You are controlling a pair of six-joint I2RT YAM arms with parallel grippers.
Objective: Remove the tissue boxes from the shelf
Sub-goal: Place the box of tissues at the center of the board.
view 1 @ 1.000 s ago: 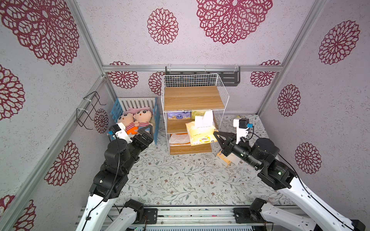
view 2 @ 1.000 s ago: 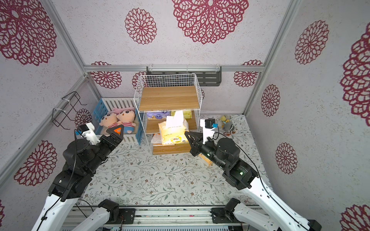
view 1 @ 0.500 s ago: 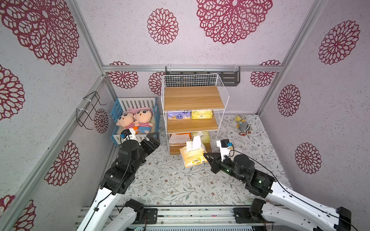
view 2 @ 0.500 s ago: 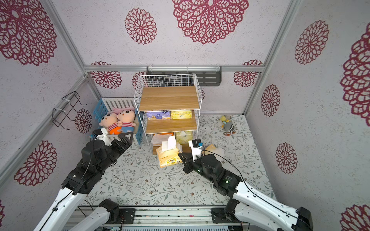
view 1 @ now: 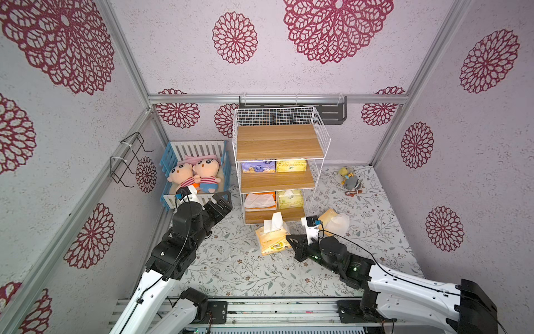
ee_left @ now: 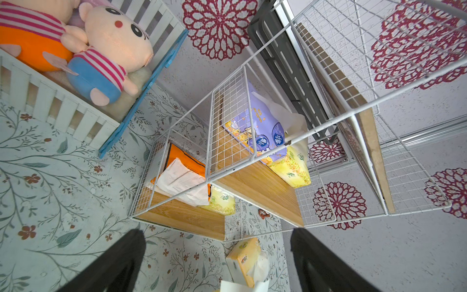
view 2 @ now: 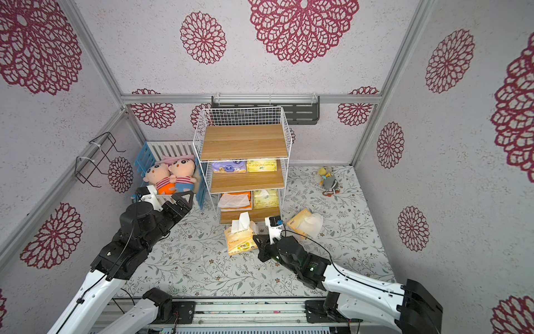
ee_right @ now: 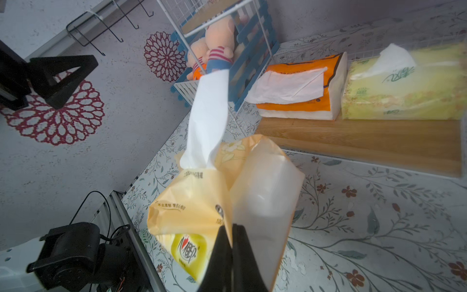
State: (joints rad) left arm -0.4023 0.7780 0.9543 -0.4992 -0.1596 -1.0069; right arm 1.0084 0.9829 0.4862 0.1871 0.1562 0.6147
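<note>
My right gripper is going to release the pale yellow-orange pack, now held low in front of the shelf, on the floor, before the gap [view 1: 234,254] between crib and shelf.
The shelf [view 1: 277,141] [view 2: 244,141] stands at the back. Its middle board holds a purple tissue box [view 1: 258,167] [ee_left: 262,126] and a yellow-green one [view 1: 291,166]. The bottom board holds an orange one [view 1: 260,201] [ee_right: 298,83] and another yellow-green one [view 1: 289,199] [ee_right: 404,86]. My right gripper [view 1: 290,240] [ee_right: 231,227] is shut on the wrapper of a pale yellow-orange pack [view 1: 273,240] [ee_right: 192,209], low in front of the shelf. A second pale pack [view 1: 332,221] lies on the floor to the right. My left gripper [view 1: 222,201] [ee_left: 216,232] hangs open and holds nothing, left of the bottom tier.
A blue-and-white crib [view 1: 169,162] with two plush dolls [view 1: 196,173] stands left of the shelf. A black wire rack [view 1: 130,159] juts from the left wall. A black rack [view 1: 332,112] hangs behind the shelf. A small plush toy [view 1: 349,180] lies at the back right.
My right gripper has carried the pale yellow-orange pack away from the shelf and lowered it in front. My left arm has swung closer to the shelf's left side.
</note>
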